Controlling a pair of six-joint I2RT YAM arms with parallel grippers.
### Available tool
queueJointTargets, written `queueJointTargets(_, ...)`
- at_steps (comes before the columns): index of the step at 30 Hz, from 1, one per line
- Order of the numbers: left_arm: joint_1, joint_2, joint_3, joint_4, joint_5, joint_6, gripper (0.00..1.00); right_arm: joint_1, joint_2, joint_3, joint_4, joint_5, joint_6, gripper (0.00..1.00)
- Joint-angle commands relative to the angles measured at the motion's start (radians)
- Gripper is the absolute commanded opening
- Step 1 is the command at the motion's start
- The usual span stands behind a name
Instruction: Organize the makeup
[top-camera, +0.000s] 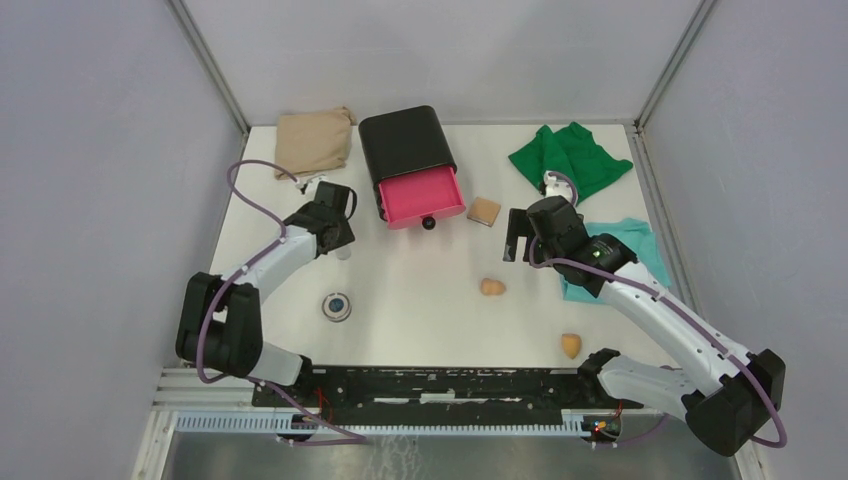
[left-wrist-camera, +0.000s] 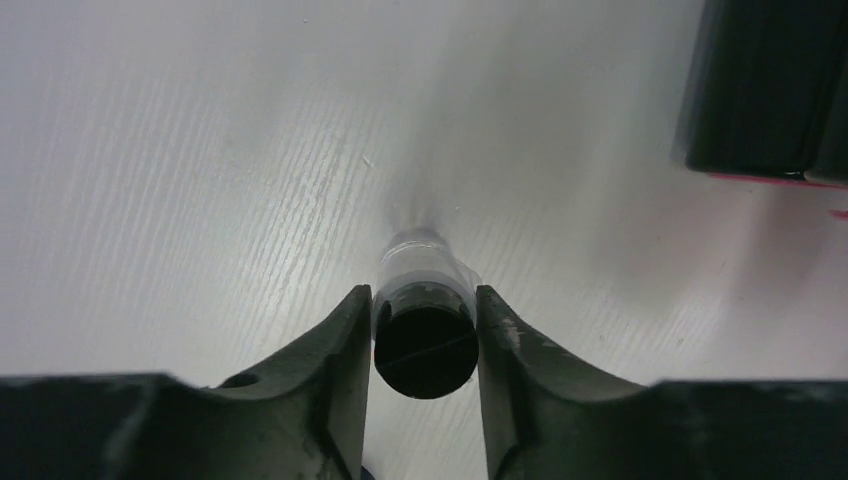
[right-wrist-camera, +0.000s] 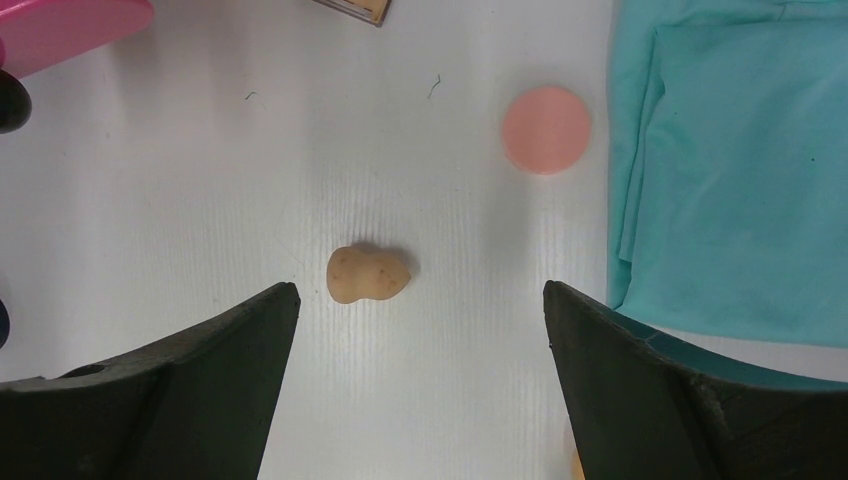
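Next, I set the clear bottle with the black cap, now held low over the white table, with my left gripper inside the open pink drawer (top-camera: 413, 215), against the drawer's front side by its knob.
My left gripper (left-wrist-camera: 424, 318) is shut on the tiny clear jar (left-wrist-camera: 425, 350), one finger pressed to each side of its dark lid, low over the white table; in the top view the gripper (top-camera: 342, 245) hides the jar. My right gripper (right-wrist-camera: 420, 335) stands open above a tan peanut-shaped sponge (right-wrist-camera: 367, 274), nothing between its fingers. The pink round piece (right-wrist-camera: 546, 130) lies further ahead. From above I see that sponge (top-camera: 492, 287), a second sponge (top-camera: 571, 345), the tan square pad (top-camera: 485, 211) and the round silvery compact (top-camera: 336, 305).
A black box (top-camera: 405, 142) stands at the back with its pink drawer (top-camera: 420, 197) pulled open. A beige cloth (top-camera: 313, 142) lies at the back left, a green cloth (top-camera: 570, 160) at the back right, and a teal cloth (top-camera: 630, 245) under the right arm.
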Motion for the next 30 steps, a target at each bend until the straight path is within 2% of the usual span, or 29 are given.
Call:
queueJointTargets(1,0.001,-0.001,0.043,0.012,-0.056,-0.021,0.37,0.0,-0.019,0.023,0.01,0.025,-0.017,0.99)
queueJointTargets(8,0.001,-0.125,0.13,-0.062,-0.014,-0.001,0.04,0.001,-0.011,0.032,0.013,0.021,-0.013,0.99)
queueJointTargets(11,0.001,-0.225,0.146,-0.023,0.093,0.037,0.03,0.001,-0.026,0.026,0.015,0.022,-0.011,1.0)
queueJointTargets(17,-0.003,-0.401,0.145,0.111,0.42,0.036,0.03,0.001,-0.036,0.024,0.011,0.03,-0.004,0.99)
queueJointTargets(22,-0.027,-0.425,0.049,0.365,0.617,-0.152,0.03,0.001,-0.039,0.023,0.004,0.045,-0.015,1.0)
queueJointTargets(26,-0.091,-0.358,0.01,0.509,0.624,-0.219,0.03,0.001,-0.043,0.041,-0.025,0.058,-0.02,0.99)
queueJointTargets(30,-0.127,-0.282,-0.011,0.631,0.609,-0.221,0.03,0.002,-0.069,0.044,-0.046,0.094,-0.02,0.99)
